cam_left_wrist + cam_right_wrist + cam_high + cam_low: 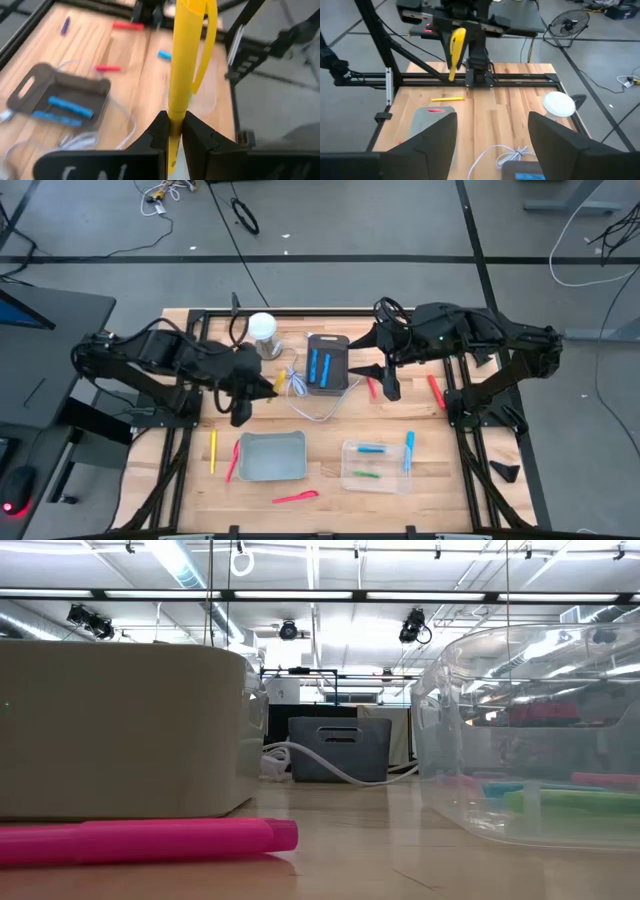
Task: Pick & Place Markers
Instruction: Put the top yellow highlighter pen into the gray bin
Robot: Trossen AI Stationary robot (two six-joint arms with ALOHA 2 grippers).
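Note:
I need to let go of the yellow marker, which hangs above the table now, with my left gripper inside the grey-green bin (279, 472), close to the front side of the bin.
My left gripper (173, 131) is shut on a yellow marker (184, 60) and hangs above the table left of the dark tray (327, 365), which holds two blue markers. The right wrist view shows the same yellow marker (455, 50) in the air. My right gripper (492, 145) stands open with nothing between its fingers, above the table right of the tray (386, 380). Loose on the wood lie red markers (436, 392), a yellow marker (213, 450) and pink markers (295, 498). A blue marker and a green one lie in the clear container (377, 465). My left gripper pinches the yellow marker between its two fingers near one end (175, 119). The marker stands across the fingers, most of its length sticking out on one side, a short bit on the other. It is lifted clear of the table.
A grey-green bin (272, 457) stands at the front middle beside the clear container. A white coiled cable (310, 395) lies by the tray and a white round thing (263, 330) stands at the back. In the low view a pink marker (140, 840) lies before the bin (120, 730).

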